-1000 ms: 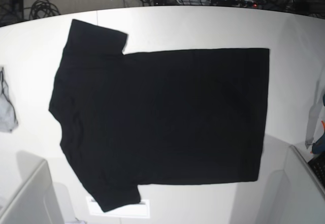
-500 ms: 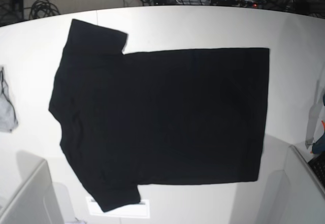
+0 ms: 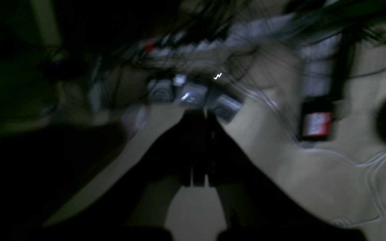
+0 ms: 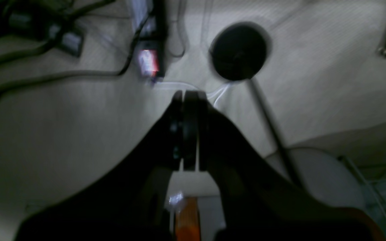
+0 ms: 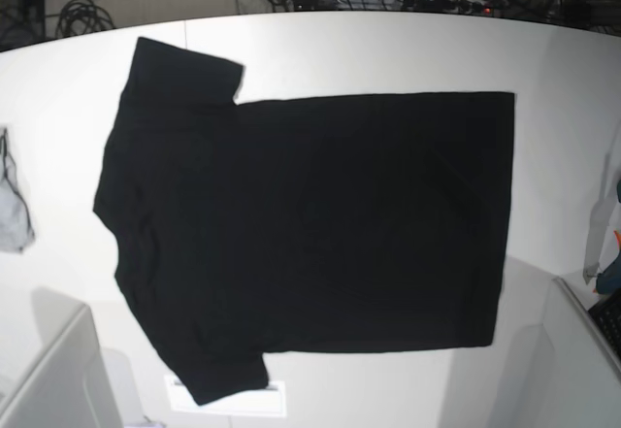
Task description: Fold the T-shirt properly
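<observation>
I need to next move my right gripper to the black T-shirt's shoulder edge [image 5: 127, 96], where the sleeve nearest the cables starts, and close it there.
The black T-shirt [image 5: 310, 224] lies flat on the white table [image 5: 388, 54], plain side up. Its collar and sleeves are to the left and its hem to the right. Neither gripper shows in the base view. In the left wrist view my left gripper [image 3: 196, 115] has its dark fingers pressed together with nothing between them, above a floor with cables. In the right wrist view my right gripper [image 4: 188, 95] is likewise shut and empty, above a floor with a round black base. The shirt shows in neither wrist view.
A small grey cloth [image 5: 12, 205] lies at the table's left edge. A white label [image 5: 233, 401] sits at the front edge under the lower sleeve. Grey panels stand at the front left [image 5: 53, 379] and front right [image 5: 572, 360]. Cables [image 5: 82, 13] lie beyond the far edge.
The shirt has not moved. Small white parts seen at the top edge of the base view have slid out of view.
</observation>
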Available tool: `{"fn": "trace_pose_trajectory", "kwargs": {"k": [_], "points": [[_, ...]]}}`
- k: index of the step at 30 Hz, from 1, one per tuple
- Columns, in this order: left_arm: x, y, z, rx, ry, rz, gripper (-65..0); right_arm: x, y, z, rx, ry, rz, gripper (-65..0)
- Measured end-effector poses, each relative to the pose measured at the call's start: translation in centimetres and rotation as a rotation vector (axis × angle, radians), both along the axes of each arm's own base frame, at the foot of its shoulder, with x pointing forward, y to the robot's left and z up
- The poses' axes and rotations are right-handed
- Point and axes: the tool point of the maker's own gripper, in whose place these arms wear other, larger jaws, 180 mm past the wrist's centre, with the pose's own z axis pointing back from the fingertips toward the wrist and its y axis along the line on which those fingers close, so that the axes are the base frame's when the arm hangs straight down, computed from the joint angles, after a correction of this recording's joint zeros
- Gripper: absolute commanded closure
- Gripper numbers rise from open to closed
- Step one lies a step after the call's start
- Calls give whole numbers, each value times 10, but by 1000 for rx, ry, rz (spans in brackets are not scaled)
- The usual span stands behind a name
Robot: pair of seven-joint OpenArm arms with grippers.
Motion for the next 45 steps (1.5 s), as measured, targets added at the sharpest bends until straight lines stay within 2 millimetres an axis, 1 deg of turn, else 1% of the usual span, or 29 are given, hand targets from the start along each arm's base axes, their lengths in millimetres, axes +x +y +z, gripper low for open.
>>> {"fn": "trace_pose_trajectory", "kwargs": {"k": [1, 2, 5, 7, 8, 10, 11, 13, 14, 16, 19, 20, 21, 23, 26, 27, 28, 30, 33, 35, 36, 37, 38, 39, 40, 42, 45], "points": [[1, 7, 9, 24, -14, 14, 0, 4, -11, 8, -29, -21, -28, 0], [3, 17, 22, 49, -38, 29, 0, 6, -19, 18, -56, -38, -56, 0], [17, 46, 56, 125, -111, 26, 0, 26, -33, 46, -102, -129, -88, 0], [36, 60, 73, 160, -168, 33, 0, 48, -36, 65, -117, -202, -111, 0], [48, 67, 83, 167, -218, 65, 0, 62, -38, 76, -125, -252, -114, 0], [71, 74, 98, 155, -313, 140, 0, 92, -47, 99, -153, -350, -104, 0], [81, 76, 107, 140, -356, 178, 0, 103, -54, 110, -177, -385, -101, 0], [99, 77, 133, 127, -440, 196, 0, 125, -58, 129, -193, -453, -94, 0], [107, 74, 147, 111, -471, 194, 0, 130, -57, 134, -190, -443, -99, 0], [122, 65, 174, 95, -517, 125, 0, 144, -53, 144, -174, -454, -109, 0], [146, 50, 203, 72, -600, 82, 0, 167, -53, 147, -169, -478, -118, 0], [152, 45, 210, 66, -624, 68, 0, 173, -52, 147, -163, -478, -125, 0], [156, 44, 213, 63, -641, 62, 0, 178, -52, 148, -162, -490, -125, 0], [156, 46, 211, 66, -632, 65, 0, 188, -49, 150, -134, -521, -150, 0], [157, 50, 209, 76, -630, 77, 0, 200, -36, 151, 2, -571, -249, 0], [159, 50, 208, 75, -635, 78, 0, 203, -35, 153, 43, -587, -273, 0], [161, 50, 207, 75, -642, 81, 0, 208, -36, 156, 85, -607, -300, -27], [167, 50, 208, 71, -657, 83, 0, 222, -46, 165, 122, -670, -318, -192], [172, 49, 208, 67, -673, 84, 0, 235, -52, 175, 197, -715, -336, -384], [175, 49, 209, 67, -681, 84, 0, 237, -56, 178, 228, -716, -336, -461], [174, 49, 209, 69, -679, 84, -114, 238, -61, 178, 231, -718, -343, -476], [173, 51, 209, 71, -678, 89, -222, 239, -69, 176, 225, -718, -357, -474], [173, 51, 208, 71, -678, 93, -303, 240, -77, 172, 216, -714, -375, -470], [174, 51, 208, 71, -677, 92, -369, 244, -85, 169, 216, -718, -386, -467], [176, 51, 208, 70, -684, 92, -393, 247, -91, 166, 214, -723, -387, -468], [181, 51, 209, 53, -705, 117, -400, 251, -92, 159, 248, -708, -370, -468], [183, 57, 204, -34, -715, 233, -405, 250, -89, 142, 296, -646, -367, -468]]}}
